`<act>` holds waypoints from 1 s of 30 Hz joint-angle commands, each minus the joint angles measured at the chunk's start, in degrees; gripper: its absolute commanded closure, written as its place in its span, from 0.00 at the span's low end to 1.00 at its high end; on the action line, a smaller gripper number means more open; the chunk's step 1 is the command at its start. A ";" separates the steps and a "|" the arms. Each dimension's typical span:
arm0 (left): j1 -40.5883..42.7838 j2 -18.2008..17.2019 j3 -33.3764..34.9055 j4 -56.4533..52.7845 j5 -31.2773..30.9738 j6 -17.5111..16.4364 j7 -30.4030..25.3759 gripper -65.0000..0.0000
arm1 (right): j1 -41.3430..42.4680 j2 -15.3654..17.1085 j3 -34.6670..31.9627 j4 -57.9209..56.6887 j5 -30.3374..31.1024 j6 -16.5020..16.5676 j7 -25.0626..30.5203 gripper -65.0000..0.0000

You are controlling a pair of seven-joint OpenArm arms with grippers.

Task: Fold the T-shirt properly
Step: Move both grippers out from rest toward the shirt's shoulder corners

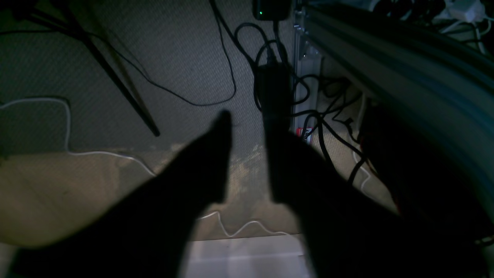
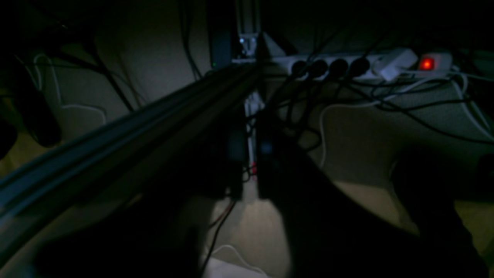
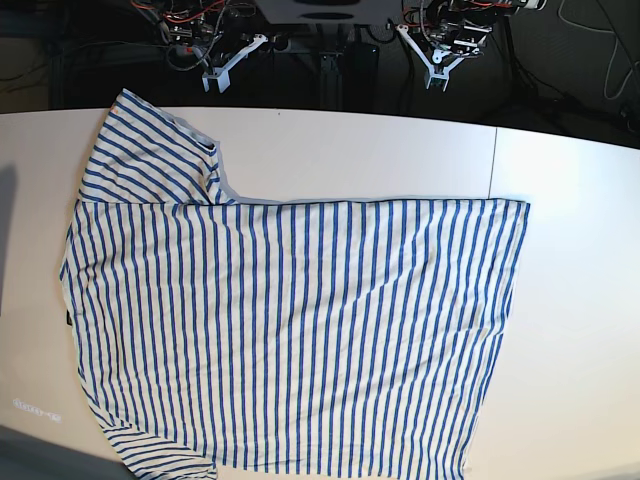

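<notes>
The near sleeve's outer edge point(image 3: 93, 167), close to the shoulder of the T-shirt, is the next spot that my right gripper will go to and close on.
The T-shirt point(image 3: 300, 330), white with thin blue stripes, lies spread flat on the white table point(image 3: 570, 300). One sleeve point(image 3: 150, 150) points to the far left, and the hem runs along the right side. My left gripper point(image 3: 437, 62) and my right gripper point(image 3: 228, 62) hang beyond the table's far edge, well apart from the shirt, and both look partly closed and empty. In the left wrist view, the left gripper point(image 1: 247, 154) is a pair of dark fingers with a gap between them, over the floor. The right gripper point(image 2: 250, 173) looks the same in its dim view. The shirt does not appear in either wrist view.
Behind the table the floor holds tangled black and white cables point(image 1: 227, 77), a power strip with a red switch point(image 2: 347, 63), a metal frame rail point(image 1: 386, 50) and a dark stand leg point(image 1: 115, 81). A strip of the table's edge point(image 1: 247, 255) shows under the left gripper.
</notes>
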State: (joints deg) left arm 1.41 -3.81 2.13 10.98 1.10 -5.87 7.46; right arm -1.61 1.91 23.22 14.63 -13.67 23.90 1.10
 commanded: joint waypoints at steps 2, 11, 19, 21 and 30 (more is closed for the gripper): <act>-0.11 -0.04 -0.11 0.31 -0.07 0.70 0.07 0.57 | 0.02 0.31 -0.11 0.44 0.20 -4.02 0.63 0.67; -0.11 -0.20 -0.11 0.79 -3.21 -0.24 4.28 0.57 | -0.02 0.52 -0.11 2.03 0.20 -2.75 0.55 0.45; 1.44 -3.78 -0.11 6.16 -7.43 -12.11 10.95 0.57 | -3.96 3.65 -1.90 3.61 4.72 -0.07 0.09 0.45; 3.21 -5.03 -0.11 8.98 -9.18 -13.66 10.75 0.57 | -5.84 5.07 -4.04 5.20 5.90 0.13 0.07 0.45; 14.10 -8.26 -0.13 24.92 -16.57 -24.90 10.64 0.57 | -17.92 9.44 -14.36 18.01 14.34 2.45 -1.22 0.45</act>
State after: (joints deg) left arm 15.33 -11.33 2.09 35.59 -15.46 -29.02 18.33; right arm -19.22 10.92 8.78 32.45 0.54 25.06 -0.82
